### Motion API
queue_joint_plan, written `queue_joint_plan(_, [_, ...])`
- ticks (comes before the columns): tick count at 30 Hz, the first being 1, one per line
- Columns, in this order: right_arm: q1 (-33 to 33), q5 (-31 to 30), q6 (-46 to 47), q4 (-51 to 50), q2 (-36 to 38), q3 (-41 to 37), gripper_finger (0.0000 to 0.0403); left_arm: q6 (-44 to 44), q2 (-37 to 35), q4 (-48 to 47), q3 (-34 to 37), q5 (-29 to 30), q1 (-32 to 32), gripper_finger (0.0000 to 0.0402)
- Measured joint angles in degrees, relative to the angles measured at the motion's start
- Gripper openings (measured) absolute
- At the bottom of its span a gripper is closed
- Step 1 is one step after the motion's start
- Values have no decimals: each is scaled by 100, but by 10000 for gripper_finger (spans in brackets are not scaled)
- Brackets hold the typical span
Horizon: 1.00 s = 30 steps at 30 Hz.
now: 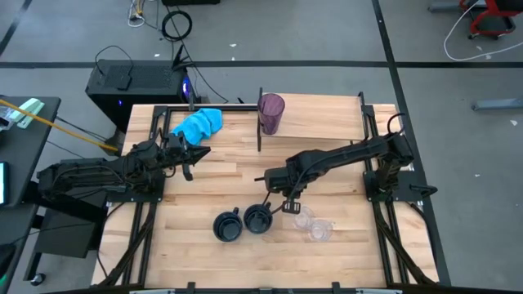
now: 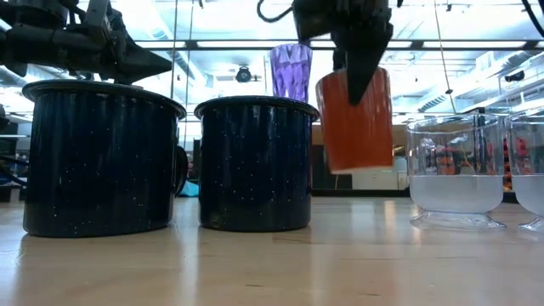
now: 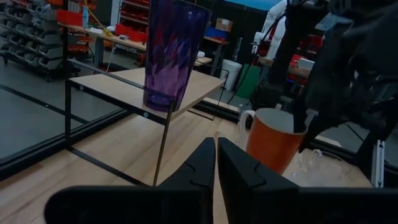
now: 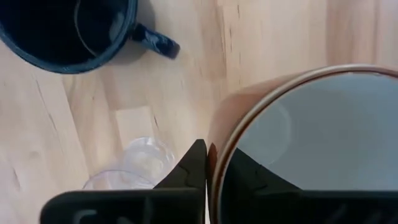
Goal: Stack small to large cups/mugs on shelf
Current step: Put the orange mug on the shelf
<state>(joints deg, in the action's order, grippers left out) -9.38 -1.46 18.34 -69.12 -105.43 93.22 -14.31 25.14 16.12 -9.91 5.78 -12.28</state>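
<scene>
Next, I set the orange mug down with my right gripper on the wooden shelf point(image 1: 301, 122) next to the purple tumbler.
My right gripper point(image 1: 288, 200) is shut on the orange mug point(image 2: 355, 119), which has a white inside, above the table's middle front. Two dark navy mugs point(image 1: 227, 226) point(image 1: 257, 219) stand on the table to its left. Two small clear cups point(image 1: 304, 219) point(image 1: 319, 232) stand on the table just nearer than the gripper. The purple tumbler point(image 1: 271, 113) stands upright at the left end of the wooden shelf point(image 1: 323, 114). My left gripper point(image 1: 192, 155) is shut and empty, hovering over the table's left part. My right gripper holds the orange mug by its rim point(image 4: 217, 168), one finger inside point(image 4: 245, 171) and one outside point(image 4: 196, 165). The fingers come from above, pointing down. The mug hangs below them, mouth up and a little tilted, lifted clear of the table point(image 2: 355, 166).
A bright blue cloth point(image 1: 198, 124) lies at the table's far left, beside the shelf's thin black uprights point(image 3: 163, 146). Bare tabletop lies between the mugs and the shelf.
</scene>
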Motion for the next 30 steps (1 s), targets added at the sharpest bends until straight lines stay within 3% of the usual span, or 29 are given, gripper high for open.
queue_joint_plan(17, [519, -567, 96, -2094, 7, 1937, 29, -2, 1, -11, 0, -1, 1, 24])
queue_joint_plan(30, [1977, -626, -524, -1814, 535, 1992, 31, 41, 0, -29, 0, 0, -3, 36])
